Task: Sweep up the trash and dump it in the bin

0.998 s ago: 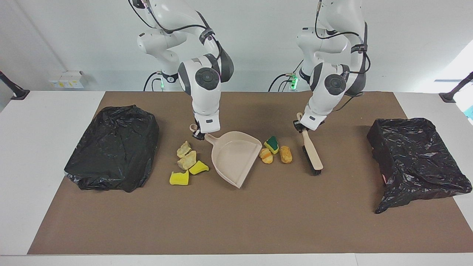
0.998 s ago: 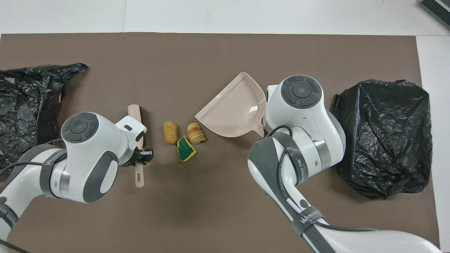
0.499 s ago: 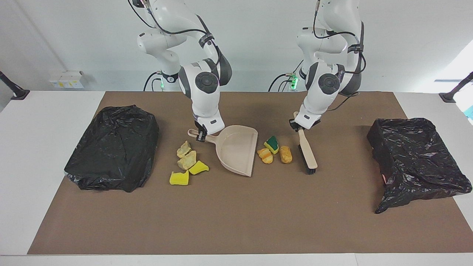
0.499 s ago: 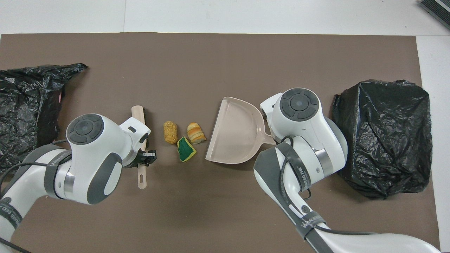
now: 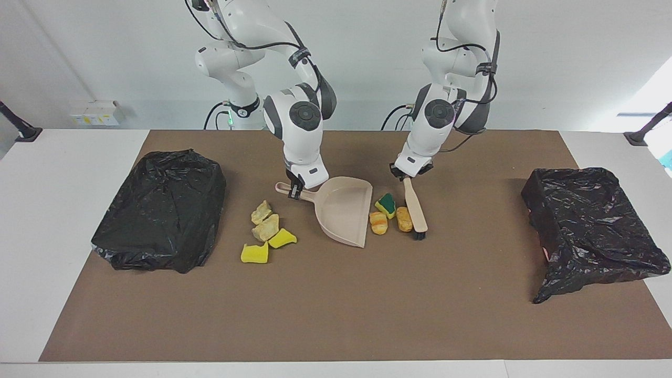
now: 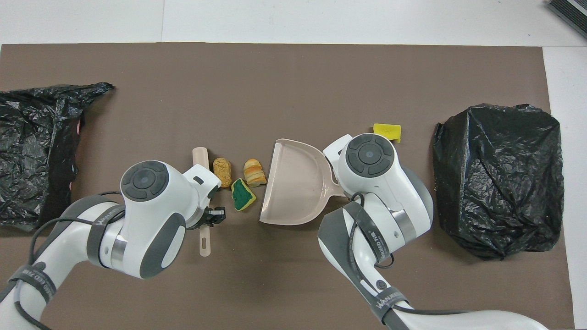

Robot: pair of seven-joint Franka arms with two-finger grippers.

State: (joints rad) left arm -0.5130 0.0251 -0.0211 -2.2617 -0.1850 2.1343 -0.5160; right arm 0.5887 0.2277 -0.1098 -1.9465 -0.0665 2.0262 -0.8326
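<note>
The beige brush will go down from my left gripper on the bare brown mat [image 6: 279, 266] between my arms, at a spot that is nearer me than the dustpan.
My right gripper [image 5: 295, 191] is shut on the handle of the beige dustpan [image 5: 344, 210], whose open edge faces three pieces of trash: a green-topped sponge [image 5: 387, 205], an orange bread-like piece [image 5: 378, 222] and a brown lump [image 5: 404, 219]. On their other flank lies the beige brush [image 5: 415, 207], its bristles against the brown lump, with my left gripper [image 5: 405, 176] shut on its handle. Toward the right arm's end of the dustpan lie two tan lumps [image 5: 264, 221] and two yellow sponge bits [image 5: 268, 247]. In the overhead view the right gripper is hidden under its wrist.
A bin under a black bag [image 5: 160, 210] sits toward the right arm's end of the brown mat. A second black-bagged bin [image 5: 593, 226] sits toward the left arm's end. White table borders the mat [image 5: 336, 315].
The dustpan has swung round and slid toward the three pieces, its open edge now facing them. The brush has moved in from the left arm's end until it reaches the brown lump.
</note>
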